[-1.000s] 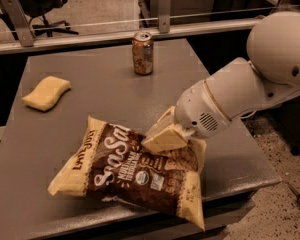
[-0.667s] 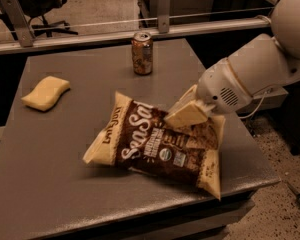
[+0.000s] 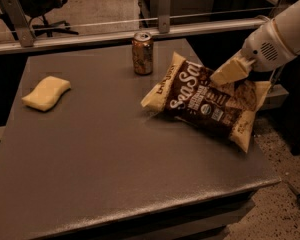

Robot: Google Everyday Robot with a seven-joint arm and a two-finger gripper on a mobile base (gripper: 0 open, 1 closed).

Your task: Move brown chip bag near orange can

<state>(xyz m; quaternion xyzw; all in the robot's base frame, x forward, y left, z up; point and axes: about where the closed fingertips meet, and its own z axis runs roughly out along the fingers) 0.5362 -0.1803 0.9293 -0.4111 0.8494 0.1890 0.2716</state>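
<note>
The robot's gripper will release the brown chip bag on the table's far corner [image 3: 180, 77], beside the orange can.
The brown chip bag [image 3: 202, 101] has a dark centre, cream edges and white "Sea Salt" lettering. It is tilted at the right side of the table, its left corner low and in front of the orange can [image 3: 142, 53]. The can stands upright near the table's far edge. My gripper [image 3: 229, 72] comes in from the right on a white arm and is shut on the bag's upper edge. The bag's right end reaches past the table's right edge.
A yellow sponge [image 3: 46, 92] lies on the left of the grey table [image 3: 115, 154]. A metal rail [image 3: 90, 26] runs behind the far edge, with an office chair [image 3: 40, 4] beyond it. The floor drops away on the right.
My gripper has carried the bag from the table's front middle towards the far right, and it is now close beside the can. The can and sponge have not moved.
</note>
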